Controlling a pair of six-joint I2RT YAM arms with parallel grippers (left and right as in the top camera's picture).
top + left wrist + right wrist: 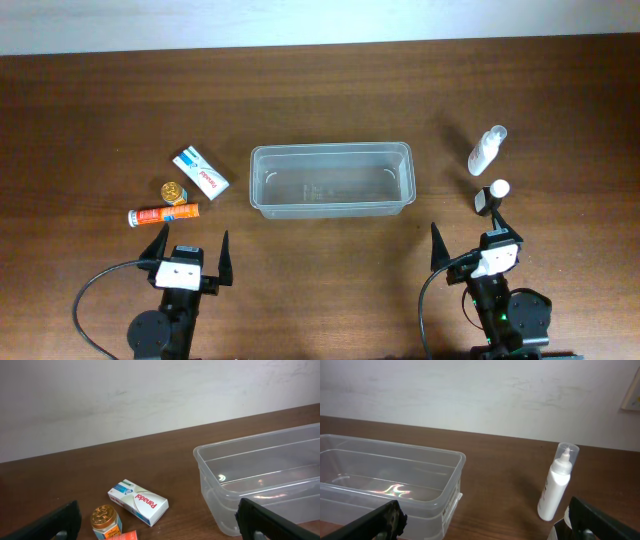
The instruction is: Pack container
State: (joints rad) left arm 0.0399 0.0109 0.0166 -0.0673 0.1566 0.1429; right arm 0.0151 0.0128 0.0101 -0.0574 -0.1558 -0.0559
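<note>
My right gripper needs to next move to the upper body [487, 148] [558, 479] of the white spray bottle, past the small white-capped bottle, and close there.
The clear plastic container [332, 178] stands empty at the table's middle; it also shows in the left wrist view [260, 477] and the right wrist view [390, 482]. Left of it lie a white Panadol box [200, 172] [138, 502], a small gold-lidded jar [173, 190] [104, 520] and an orange tube [163, 214] [125, 536]. Right of it stand a white spray bottle [487, 150] [557, 484] and a small white-capped bottle [489, 196]. My left gripper [190, 252] [160, 527] is open and empty near the front edge. My right gripper [468, 240] [485, 525] is open and empty too.
The dark wooden table [330, 90] runs back to a white wall [300, 20]. Both arm bases and their cables sit at the front edge.
</note>
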